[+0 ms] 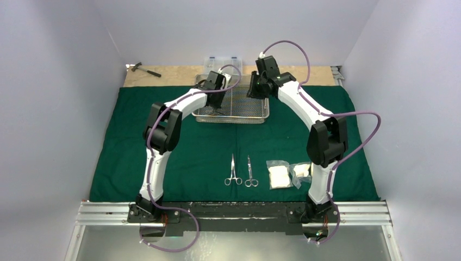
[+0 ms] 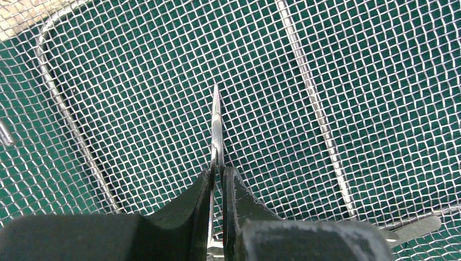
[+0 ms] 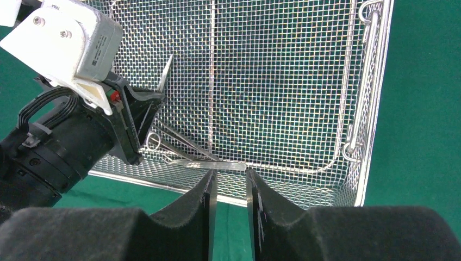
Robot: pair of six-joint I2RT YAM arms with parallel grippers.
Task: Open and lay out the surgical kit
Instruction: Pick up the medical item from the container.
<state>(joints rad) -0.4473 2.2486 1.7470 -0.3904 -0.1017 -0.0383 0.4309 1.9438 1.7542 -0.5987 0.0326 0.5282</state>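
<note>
My left gripper is holding the slim pointed instrument and will let it go on the cloth [image 1: 215, 171] beside the scissors-like instruments, opposite the gauze packets.
The steel wire-mesh tray [image 1: 255, 117] stands at the back of the spread dark green cloth [image 1: 190, 157]. My left gripper [image 2: 218, 169] reaches down into the tray [image 2: 321, 109] and is shut on a slim pointed steel instrument [image 2: 216, 117], whose tip sticks out past the fingers. The right wrist view shows that gripper [image 3: 147, 103] with the tip [image 3: 168, 62] raised over the mesh. My right gripper [image 3: 229, 176] hovers at the tray's near rim [image 3: 375, 109], open with a narrow gap and nothing in it. Flat steel tweezers [image 3: 217, 165] lie in the tray.
Two scissors-like instruments [image 1: 233, 171] [image 1: 250, 173] lie side by side on the cloth near the front. Gauze packets [image 1: 280, 175] [image 1: 300, 171] sit to their right, by the right arm. A clear plastic box [image 1: 223, 61] and a small hammer [image 1: 142, 69] are on the bare wood behind.
</note>
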